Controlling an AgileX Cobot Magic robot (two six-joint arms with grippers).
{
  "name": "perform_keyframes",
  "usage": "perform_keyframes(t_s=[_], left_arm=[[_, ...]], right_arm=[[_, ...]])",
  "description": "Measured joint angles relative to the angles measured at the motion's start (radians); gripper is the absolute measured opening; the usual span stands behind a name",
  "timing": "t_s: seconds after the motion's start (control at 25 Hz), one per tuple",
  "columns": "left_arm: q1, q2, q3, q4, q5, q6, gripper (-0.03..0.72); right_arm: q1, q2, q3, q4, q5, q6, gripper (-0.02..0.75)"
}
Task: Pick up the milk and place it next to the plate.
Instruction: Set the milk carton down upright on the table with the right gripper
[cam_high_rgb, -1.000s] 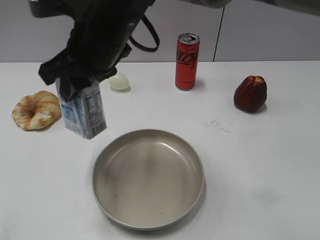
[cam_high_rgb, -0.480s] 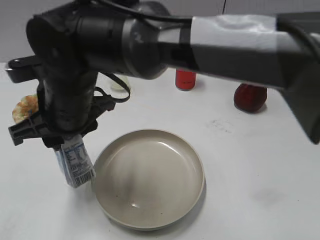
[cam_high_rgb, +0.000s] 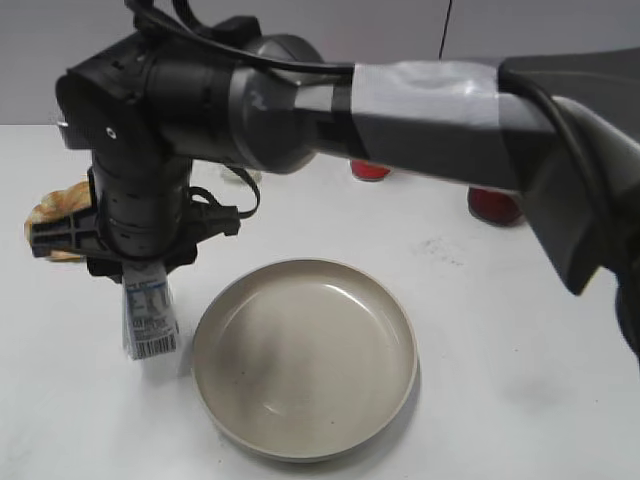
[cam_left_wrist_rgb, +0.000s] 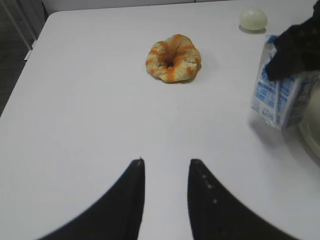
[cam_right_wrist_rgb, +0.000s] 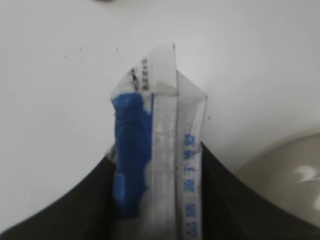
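I will release the milk from my right gripper on the table (cam_high_rgb: 163, 380) beside the plate's rim, in front of the bread ring. The milk is now held just beside the plate.
The milk (cam_high_rgb: 150, 318) is a small white carton with blue print, held by its top just left of the plate (cam_high_rgb: 300, 360), a wide beige dish. Its base is at or just above the table. My right gripper (cam_high_rgb: 140, 265) reaches across from the right and is shut on the milk. The right wrist view shows the milk (cam_right_wrist_rgb: 157, 115) between the right gripper's fingers (cam_right_wrist_rgb: 156, 147), with the plate's rim (cam_right_wrist_rgb: 285, 180) beside it. The left wrist view shows the milk (cam_left_wrist_rgb: 280, 97) and the plate's edge (cam_left_wrist_rgb: 312, 125). My left gripper (cam_left_wrist_rgb: 166, 161) is open and empty over bare table.
A glazed bread ring (cam_left_wrist_rgb: 172, 57) lies behind the milk and is partly hidden in the exterior view (cam_high_rgb: 55, 205). A pale egg (cam_left_wrist_rgb: 253, 19) sits further back. The red can (cam_high_rgb: 370, 170) and a red fruit (cam_high_rgb: 495, 205) are mostly hidden behind the right arm.
The right arm has carried the milk forward and down, from beside the bread ring to the plate's left rim. The arm now covers most of the back of the table.
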Motion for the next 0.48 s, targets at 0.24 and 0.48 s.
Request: perform_keyframes(t_s=[0.24,0.48], left_arm=[[0.0,0.0,0.0,0.0,0.0,0.0,0.23],[0.0,0.0,0.0,0.0,0.0,0.0,0.23]], right_arm=[[-0.001,0.0,-0.059,-0.089,0.026,0.086,0.293],[-0.001,0.049,-0.061,-0.071,0.086,0.161,0.293]])
